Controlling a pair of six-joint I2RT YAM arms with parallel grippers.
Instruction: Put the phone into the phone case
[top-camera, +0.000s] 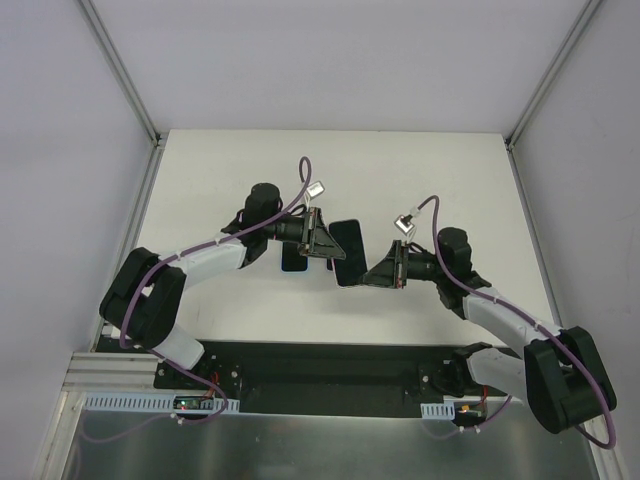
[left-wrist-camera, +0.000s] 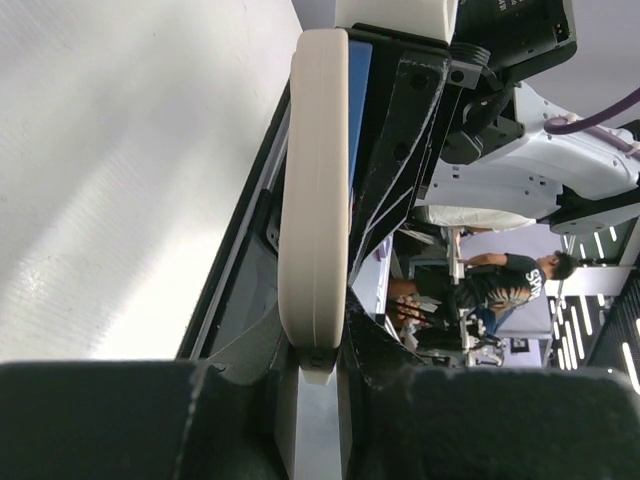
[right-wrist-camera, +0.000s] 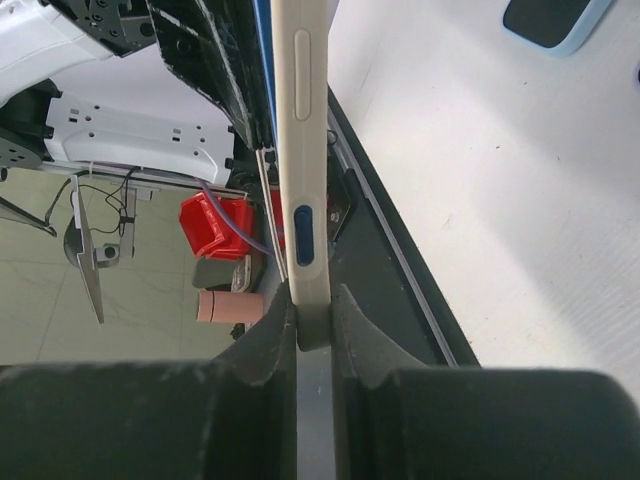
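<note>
The phone's blue edge sticks out of the case past the right gripper's lower hold, so the robot's right gripper will open and pinch the case's upper corner (top-camera: 357, 223).
A cream-edged phone case (top-camera: 347, 252) with a dark face is held tilted, its dark face upward, above the table's middle, between both arms. My left gripper (top-camera: 322, 240) is shut on its left end. My right gripper (top-camera: 378, 272) is shut on its lower right end. In the left wrist view the case (left-wrist-camera: 315, 180) stands between my fingers (left-wrist-camera: 318, 385), with a blue strip (left-wrist-camera: 358, 90) along it. In the right wrist view the case (right-wrist-camera: 300, 120) shows a blue side button (right-wrist-camera: 304, 235) above my jaws (right-wrist-camera: 314, 335). A dark slab with a light-blue rim (top-camera: 293, 260) lies flat under my left gripper and also shows in the right wrist view (right-wrist-camera: 555, 22). I cannot tell whether the phone is in the case.
The white table (top-camera: 450, 180) is bounded by metal frame posts and white walls at the back and sides. A black base strip (top-camera: 330, 365) runs along the near edge. A red bin (right-wrist-camera: 215, 225) sits beyond the table.
</note>
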